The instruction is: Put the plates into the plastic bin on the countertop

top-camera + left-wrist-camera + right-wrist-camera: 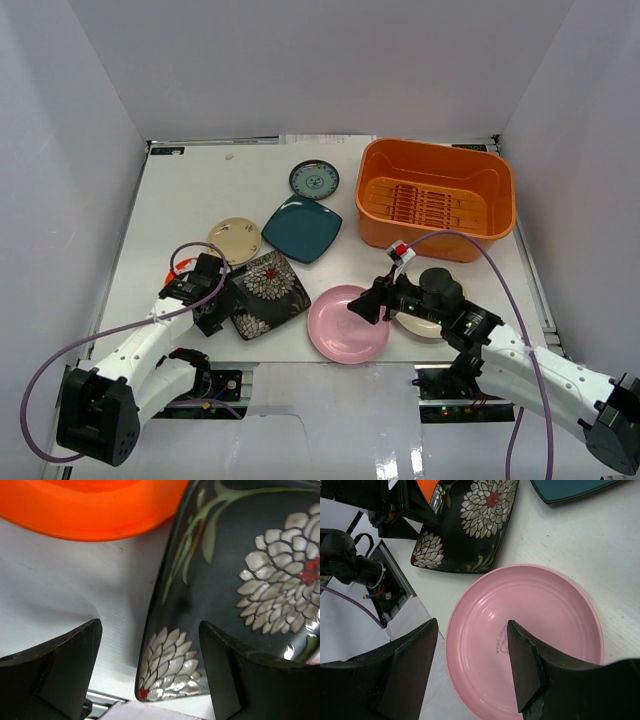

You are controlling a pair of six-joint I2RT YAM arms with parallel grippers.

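Note:
I will next close my right gripper on the black floral square plate's edge (294,272) (513,507) beside its large flower, across from my left gripper.
The black floral square plate (268,292) (235,580) lies at the front left of the countertop (190,190). My left gripper (213,303) (150,675) is open and straddles its near corner, one finger over the plate, the other over bare counter. A small orange plate (172,272) (90,510) lies just beyond it. My right gripper (368,305) (470,665) is open above the pink round plate (348,323) (545,620). A cream plate (420,325) is mostly hidden under my right arm. The orange plastic bin (435,197) stands at the back right with no plate in it.
A teal square plate (302,228) (570,490), a small beige plate (235,238) and a small blue-patterned plate (314,180) lie mid-counter. White walls close in three sides. The counter's front edge and cables (375,585) are just below both grippers.

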